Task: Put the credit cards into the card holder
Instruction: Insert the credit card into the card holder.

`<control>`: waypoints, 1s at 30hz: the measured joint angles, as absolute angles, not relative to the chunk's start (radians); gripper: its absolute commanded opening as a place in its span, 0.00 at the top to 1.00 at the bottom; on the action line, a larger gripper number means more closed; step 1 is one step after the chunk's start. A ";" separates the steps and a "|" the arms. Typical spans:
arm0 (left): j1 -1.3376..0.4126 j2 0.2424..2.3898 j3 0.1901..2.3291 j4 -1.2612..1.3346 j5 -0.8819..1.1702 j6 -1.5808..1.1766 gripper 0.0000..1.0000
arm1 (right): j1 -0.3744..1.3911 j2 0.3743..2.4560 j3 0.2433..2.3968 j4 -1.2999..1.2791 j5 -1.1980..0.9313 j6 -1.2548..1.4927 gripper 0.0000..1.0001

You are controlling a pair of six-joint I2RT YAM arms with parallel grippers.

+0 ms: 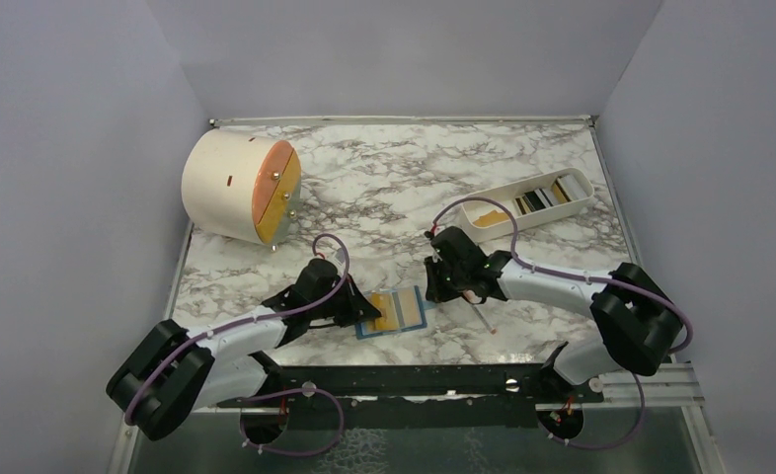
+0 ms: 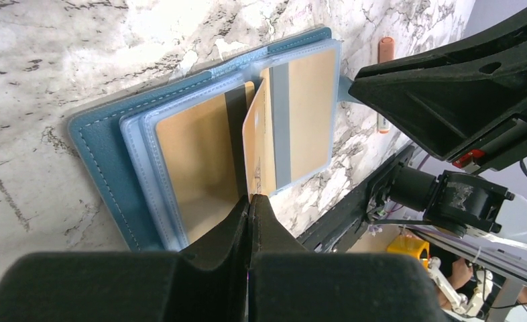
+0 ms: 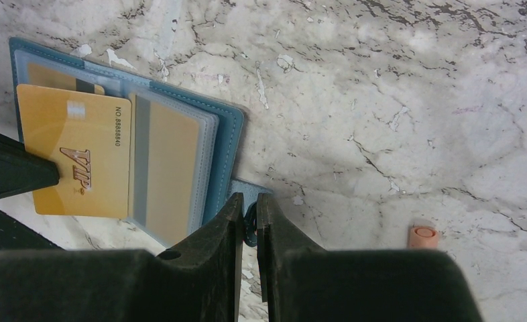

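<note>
I am pinching just the snap tab with my right gripper, away from the sleeves, so next I grip the card holder's edge (image 3: 216, 203) with it before my left gripper slides the card in.
The teal-blue card holder (image 1: 414, 318) lies open on the marble between my two arms, with gold cards showing inside its clear sleeves (image 2: 194, 161). My left gripper (image 2: 249, 199) is shut on a gold credit card (image 2: 254, 154) marked VIP (image 3: 73, 161), held on edge over the middle of the holder (image 2: 96, 144). My right gripper (image 3: 249, 221) is shut on the holder's blue snap tab at its right edge (image 3: 227, 144). In the top view the left gripper (image 1: 364, 308) is at the holder's left side and the right gripper (image 1: 441, 288) at its right.
A white oblong tray (image 1: 583, 196) with several more cards stands at the back right. A round cream cabinet with orange, yellow and teal knobbed drawers stands at the back left. A thin white stick with a pink tip (image 3: 422, 236) lies just right of the holder.
</note>
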State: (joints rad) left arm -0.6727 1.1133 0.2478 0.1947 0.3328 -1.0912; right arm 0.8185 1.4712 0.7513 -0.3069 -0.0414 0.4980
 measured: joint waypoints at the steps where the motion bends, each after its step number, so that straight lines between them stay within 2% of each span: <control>1: -0.671 1.119 0.248 0.200 0.335 -1.092 1.00 | 0.818 1.470 0.747 -0.303 -0.041 0.501 0.88; 5: -0.648 1.143 0.248 0.223 0.364 -1.106 1.00 | 0.818 1.469 0.727 -0.276 -0.042 0.512 0.87; 10: -0.636 1.146 0.248 0.231 0.385 -1.109 1.00 | 0.818 1.464 0.723 -0.272 -0.042 0.528 0.73; 15: -0.631 1.146 0.247 0.235 0.393 -1.109 1.00 | 0.818 1.405 0.733 -0.298 -0.054 0.546 0.66; 25: -0.621 1.158 0.246 0.247 0.402 -1.104 1.00 | 0.818 1.403 0.751 -0.232 -0.157 0.575 0.63; 30: -0.615 1.165 0.246 0.247 0.410 -1.101 1.00 | 0.819 1.462 0.749 -0.202 -0.183 0.588 0.71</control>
